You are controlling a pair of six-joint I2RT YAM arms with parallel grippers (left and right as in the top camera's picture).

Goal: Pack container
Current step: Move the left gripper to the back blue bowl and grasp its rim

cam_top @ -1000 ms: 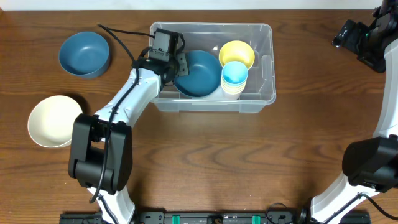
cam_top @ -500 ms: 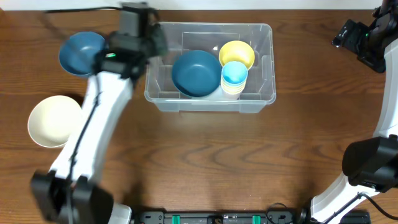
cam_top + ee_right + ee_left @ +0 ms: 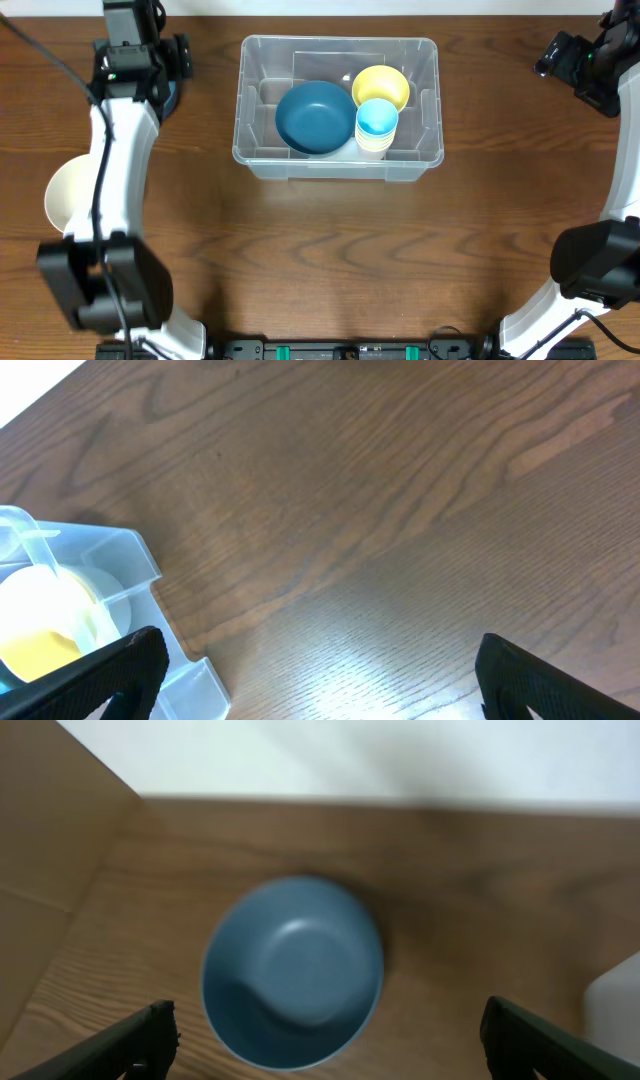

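My left gripper is going to the blue bowl. It will close on the rim of the blue bowl (image 3: 177, 97) (image 3: 377, 998) on the table, at the side facing the clear container.
The clear container (image 3: 338, 170) stands at the table's middle back. It holds a dark blue bowl (image 3: 315, 117), a yellow bowl (image 3: 381, 85) and a light blue cup stack (image 3: 377, 122). My left gripper (image 3: 140, 70) hovers at the far left over a blue bowl (image 3: 293, 970) on the table. It is open, its fingers (image 3: 140, 1040) wide on either side of the bowl and not touching it. My right gripper (image 3: 320, 650) is open and empty above bare wood, right of the container's corner (image 3: 130, 560).
A cream bowl (image 3: 65, 195) lies at the left edge, partly under my left arm. The white wall runs close behind the blue bowl. A corner of the container (image 3: 620, 1010) shows at the right of the left wrist view. My right arm (image 3: 580, 60) stays at the far right.
My left gripper rose out of the container, leaving the dark blue bowl inside, opened wide and swung left to hover over the blue bowl on the table. The right arm stayed still.
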